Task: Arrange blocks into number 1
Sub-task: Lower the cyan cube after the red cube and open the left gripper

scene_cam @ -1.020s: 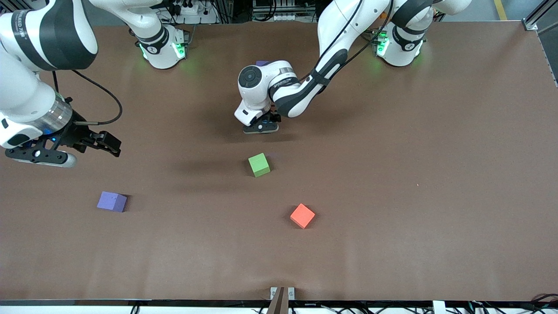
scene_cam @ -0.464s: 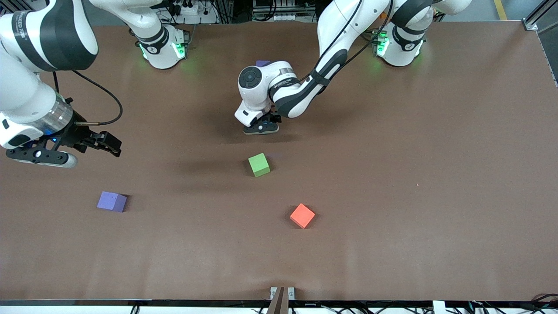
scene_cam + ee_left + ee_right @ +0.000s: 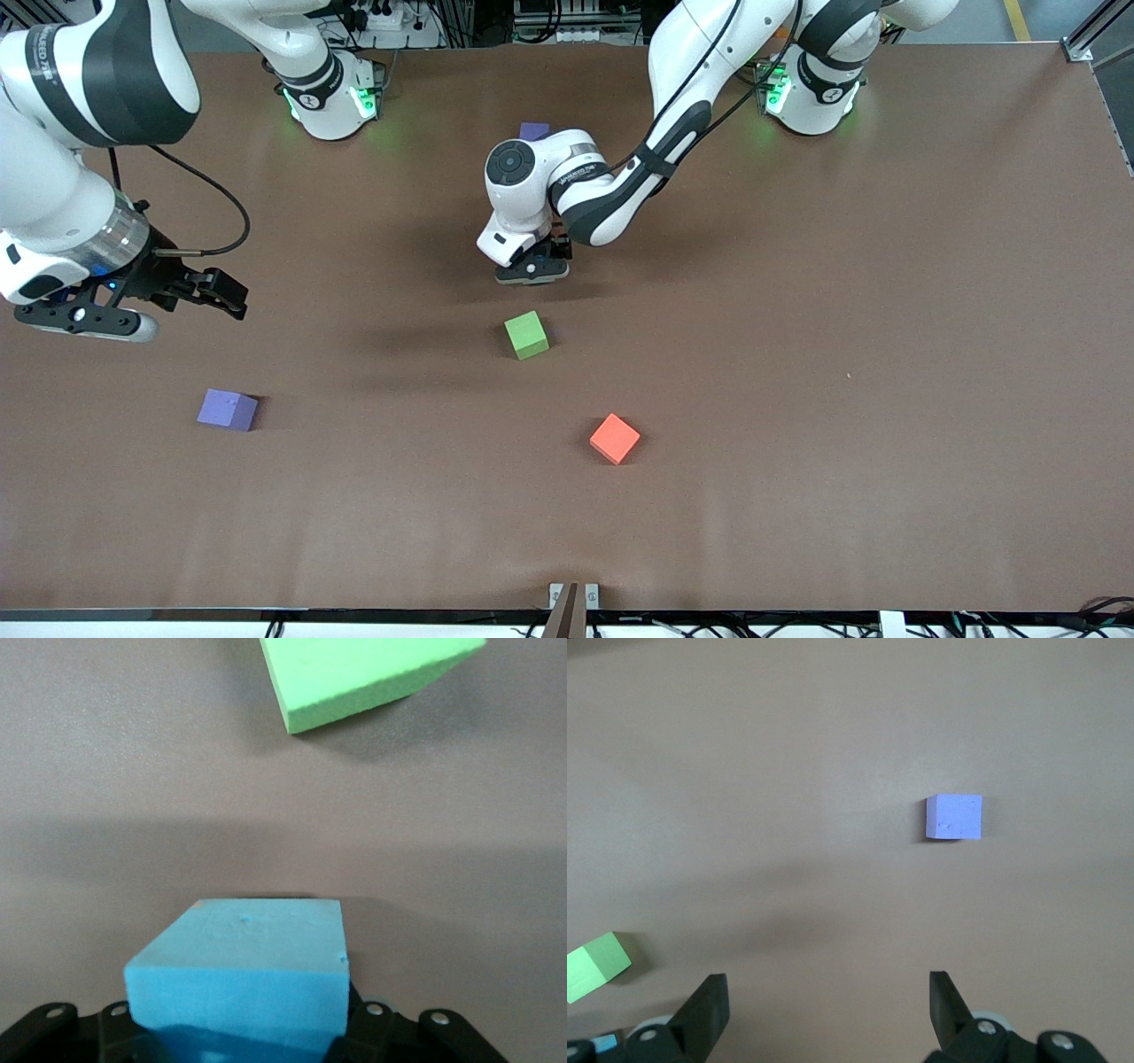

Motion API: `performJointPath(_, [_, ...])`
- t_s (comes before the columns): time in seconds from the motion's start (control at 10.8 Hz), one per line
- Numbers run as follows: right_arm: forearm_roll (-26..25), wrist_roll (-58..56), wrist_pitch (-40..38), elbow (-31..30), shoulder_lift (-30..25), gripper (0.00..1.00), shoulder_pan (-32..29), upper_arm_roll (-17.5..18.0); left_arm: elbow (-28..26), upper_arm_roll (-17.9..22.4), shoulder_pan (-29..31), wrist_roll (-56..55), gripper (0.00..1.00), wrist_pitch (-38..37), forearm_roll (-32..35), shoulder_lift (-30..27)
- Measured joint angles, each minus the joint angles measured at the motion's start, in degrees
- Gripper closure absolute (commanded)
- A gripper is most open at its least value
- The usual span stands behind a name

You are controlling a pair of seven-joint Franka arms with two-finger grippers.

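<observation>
My left gripper should put the light blue block down on the table (image 3: 531,259) just behind the green block, toward the bases.
My left gripper (image 3: 532,271) is low over the table's middle, shut on a light blue block (image 3: 244,970) that the hand hides in the front view. A green block (image 3: 526,334) (image 3: 372,673) lies just nearer the front camera than it. A purple block (image 3: 534,130) peeks out by the left wrist, toward the bases. A red block (image 3: 615,438) lies nearer the camera. My right gripper (image 3: 232,299) (image 3: 828,1010) hangs open and empty toward the right arm's end, over bare table, with a second purple block (image 3: 228,409) (image 3: 954,817) close by. Pink and orange blocks are out of view.
The brown table (image 3: 842,354) is bare toward the left arm's end. A small metal bracket (image 3: 572,595) sits at the table edge nearest the camera.
My left gripper has shifted slightly toward the green block with the light blue block in it, uncovering more of the purple block by its wrist. The right arm has barely moved.
</observation>
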Motion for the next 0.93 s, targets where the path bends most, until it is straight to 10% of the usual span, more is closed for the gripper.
performJointPath(0.56, [0.4,0.0,0.0,0.1,0.4,0.0,0.0,0.0,0.1,0.0,-1.8,-1.1,1.0,0.3,0.0,0.0])
performJointPath(0.65, [0.7,0.0,0.0,0.1,0.4,0.0,0.0,0.0,0.1,0.0,-1.9,-1.1,0.83,0.4,0.0,0.1])
performJointPath(0.74, [0.8,0.0,0.0,0.1,0.4,0.0,0.0,0.0,0.1,0.0,-2.0,-1.1,0.01,0.4,0.0,0.2])
performJointPath(0.93, [0.9,0.0,0.0,0.1,0.6,0.0,0.0,0.0,0.1,0.0,-2.3,-1.1,0.0,0.5,0.1,0.4])
